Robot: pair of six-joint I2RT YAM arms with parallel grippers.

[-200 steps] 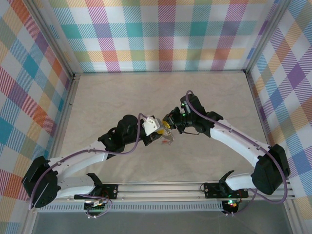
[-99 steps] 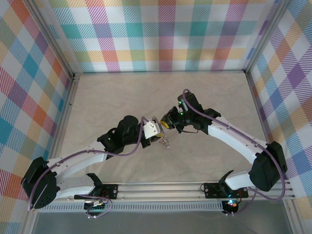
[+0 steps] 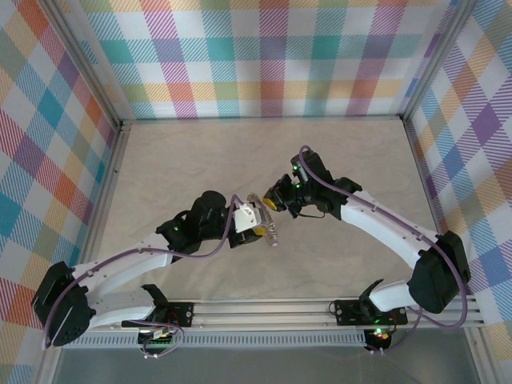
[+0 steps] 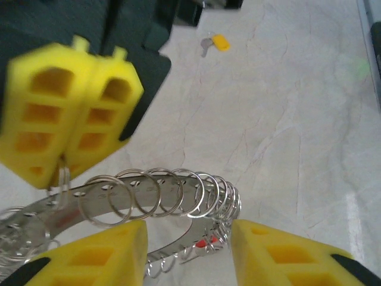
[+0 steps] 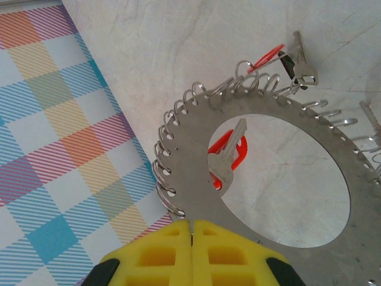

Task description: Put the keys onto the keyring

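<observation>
The small wire loop sits slanted in my right gripper, so next my left gripper takes that loop [image 4: 59, 198] before my right gripper opens and faces it straight.
The keyring [image 5: 196, 143] is a flat silvery ring plate edged with several small wire loops, held above the table. My right gripper [image 5: 191, 229] is shut on its rim. A key with a red head [image 5: 226, 158] hangs in the plate's hole, and a black-headed key [image 5: 296, 65] hangs at its far edge. In the left wrist view my left gripper [image 4: 189, 235] stands open, with the keyring [image 4: 149, 193] passing between its fingers. A yellow-headed key [image 4: 217, 43] lies loose on the table beyond. From above, both grippers [image 3: 258, 228] [image 3: 272, 204] meet at the keyring [image 3: 272, 232].
The beige marbled table [image 3: 176, 168] is boxed in by plaid walls [image 3: 272, 56] at the back and both sides. A metal rail [image 3: 264, 308] carrying the arm bases runs along the near edge.
My left gripper's jaws have spread apart around the keyring and drawn back slightly. The right gripper shifted a little left early on and keeps its hold on the plate.
</observation>
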